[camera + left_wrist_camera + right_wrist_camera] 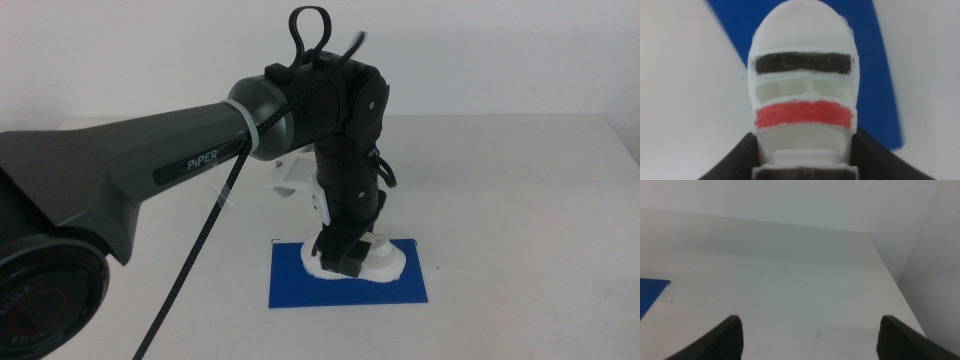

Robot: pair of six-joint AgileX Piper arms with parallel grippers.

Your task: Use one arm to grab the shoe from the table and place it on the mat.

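Observation:
My left gripper is going to let go of the white shoe flat on the middle of the blue mat (343, 271). The shoe is on or just above the mat.
The left arm (200, 150) reaches in from the left and bends down over the blue mat (300, 285). My left gripper (345, 255) is shut on the white shoe (385, 262), whose sole sits on or just above the mat. In the left wrist view the shoe (802, 85) fills the middle, with a black strap, a red strap and a second black strap low between the dark jaws, which press its sides (802, 172). The mat (880, 75) lies under it. My right gripper (810, 335) is open and empty over the bare table (790, 270), out of the middle view.
The white table (520, 200) spreads wide around the mat, with its right edge and the wall beyond it in the right wrist view. A corner of the mat (650, 292) shows there too. A black cable (205, 235) hangs from the left arm.

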